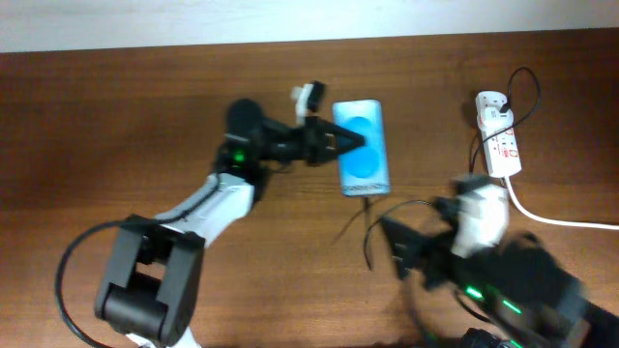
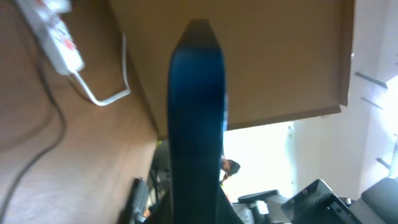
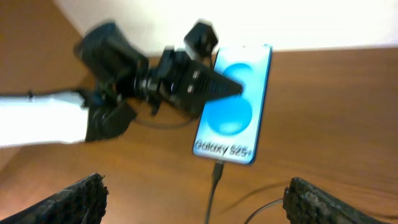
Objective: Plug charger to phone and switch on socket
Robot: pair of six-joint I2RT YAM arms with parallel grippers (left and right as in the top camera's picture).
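My left gripper is to set the phone down. I will let go of it on the bare table (image 1: 336,184), between my left gripper and the black cable.
The phone (image 1: 366,145) is held above the table's back middle, its blue screen up, and also shows in the right wrist view (image 3: 233,106). My left gripper (image 1: 346,143) is shut on its left long edge, with one finger over the screen (image 3: 214,87). The left wrist view shows the phone edge-on (image 2: 198,112) between the jaws. The charger's thin black cable (image 1: 368,217) runs to the phone's bottom edge, where its plug (image 3: 217,171) sits in the port. My right gripper (image 1: 395,244) (image 3: 199,202) is open and empty, just in front of the plug. The socket (image 1: 498,135) lies at the back right.
The socket's thick white cord (image 1: 561,220) runs off to the right edge. A white adapter (image 1: 491,101) sits at the socket's far end with black cable looping above it. The socket (image 2: 53,31) and its cord (image 2: 106,93) also show in the left wrist view.
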